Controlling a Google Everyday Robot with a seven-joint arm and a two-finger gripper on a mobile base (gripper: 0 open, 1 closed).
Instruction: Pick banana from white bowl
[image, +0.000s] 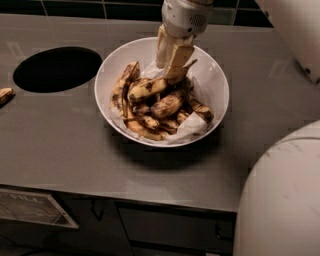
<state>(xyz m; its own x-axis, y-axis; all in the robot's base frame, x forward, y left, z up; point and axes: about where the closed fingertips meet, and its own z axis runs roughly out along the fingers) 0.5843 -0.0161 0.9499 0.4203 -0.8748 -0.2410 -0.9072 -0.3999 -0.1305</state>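
I should open my gripper's fingers, which sit at the stem end of the yellowest banana, and reach lower to take the banana nearer its middle (154, 87).
The white bowl (214, 75), lined with crumpled white paper, stands on the grey counter and holds several bananas. My gripper (169, 69) reaches down from above into the back of the bowl. Its fingers (179, 57) are open above the stem end of the banana (148, 88), the yellowest one. It lies across the top of the pile with its thin stem sticking up to the right. The darker, browner bananas (167, 106) lie beneath and in front of it.
A dark round hole (57, 69) opens in the counter left of the bowl. Another banana piece (5, 94) lies at the far left edge. My white body (282, 200) fills the bottom right. Dark tiles (100, 9) back the counter.
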